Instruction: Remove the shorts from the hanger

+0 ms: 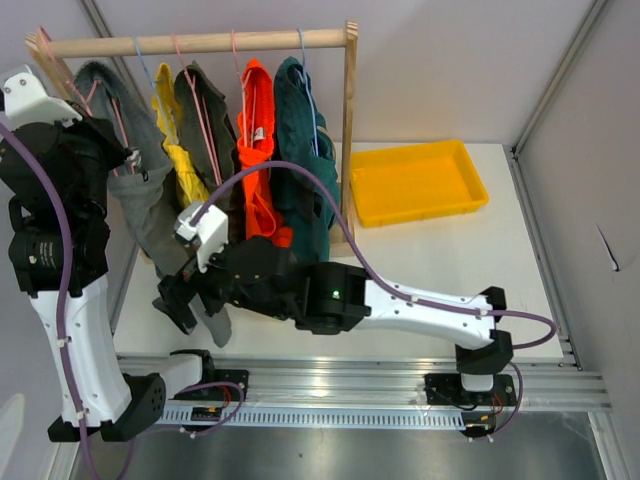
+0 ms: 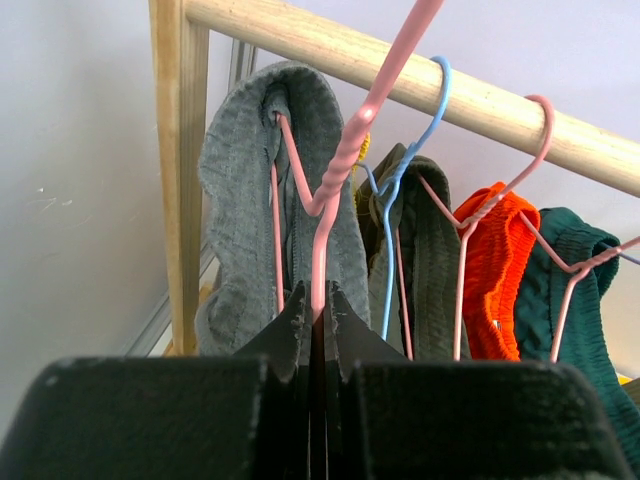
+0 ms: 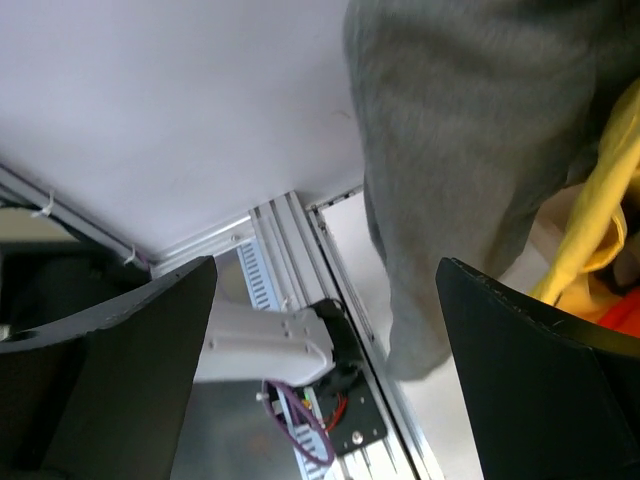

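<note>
Next, my right gripper needs to grab the grey shorts by the hanging lower leg [image 1: 177,263] [image 3: 445,240], a little above that leg's loose end, to pull them down.
Five shorts hang on wire hangers from a wooden rod [image 1: 200,43]: grey shorts [image 1: 135,190], yellow [image 1: 178,150], dark olive [image 1: 208,125], orange [image 1: 258,150] and teal [image 1: 300,150]. My left gripper [image 1: 133,160] is raised at the grey shorts. In the left wrist view it [image 2: 320,295] is shut on the pink hanger [image 2: 318,240] that carries the grey shorts [image 2: 235,200]. My right gripper [image 1: 180,300] is open beside the grey shorts' hanging lower leg [image 1: 215,325]. In the right wrist view the grey fabric [image 3: 470,150] hangs just inside the right finger [image 3: 540,370], untouched.
A yellow tray [image 1: 420,180] lies on the white table, right of the rack's wooden post [image 1: 349,120]. The left arm's base [image 3: 270,345] and the aluminium rail [image 1: 400,385] lie below the right gripper. Walls stand close on the left and right.
</note>
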